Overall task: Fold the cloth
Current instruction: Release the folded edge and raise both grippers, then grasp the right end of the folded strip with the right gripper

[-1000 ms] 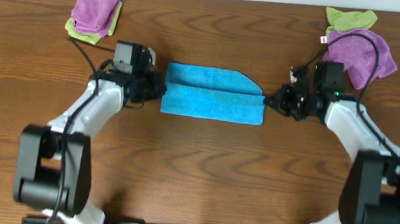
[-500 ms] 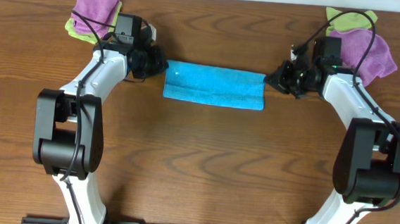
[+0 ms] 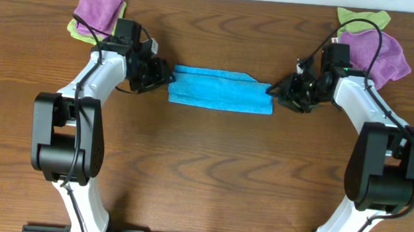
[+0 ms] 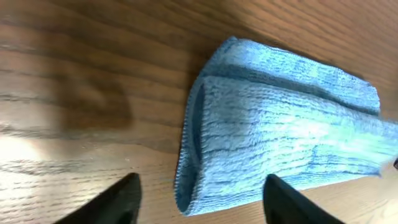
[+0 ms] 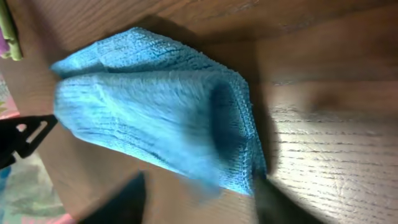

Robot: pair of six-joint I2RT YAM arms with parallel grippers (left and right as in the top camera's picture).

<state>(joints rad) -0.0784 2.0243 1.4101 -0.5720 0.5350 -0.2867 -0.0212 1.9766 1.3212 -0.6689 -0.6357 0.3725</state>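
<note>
The sky-blue cloth's top layer gapes above the lower layer at the end, so the robot's right gripper should reach further in and grip both layers together (image 5: pixel 231 167) before folding.
The sky-blue cloth (image 3: pixel 219 95) lies on the wooden table as a long narrow folded strip, running left to right at the back middle. My left gripper (image 3: pixel 163 77) stands at its left end, low over the table. In the left wrist view the cloth's folded end (image 4: pixel 280 137) lies flat between the spread fingers of the left gripper (image 4: pixel 202 179), which is open and holds nothing. My right gripper (image 3: pixel 273 92) is at the strip's right end. The right wrist view is blurred, with the cloth's end (image 5: pixel 149 106) ahead of the right gripper (image 5: pixel 199 180), which is open too.
A purple cloth on a light green one (image 3: pixel 97 9) lies at the back left corner. Another purple cloth (image 3: pixel 376 55) and a green cloth (image 3: pixel 361 21) sit at the back right, close behind the right arm. Black cables trail from both wrists.
Both grippers carried the cloth's near edge toward the back, narrowing it into a strip. Both have since opened and let go of its ends.
</note>
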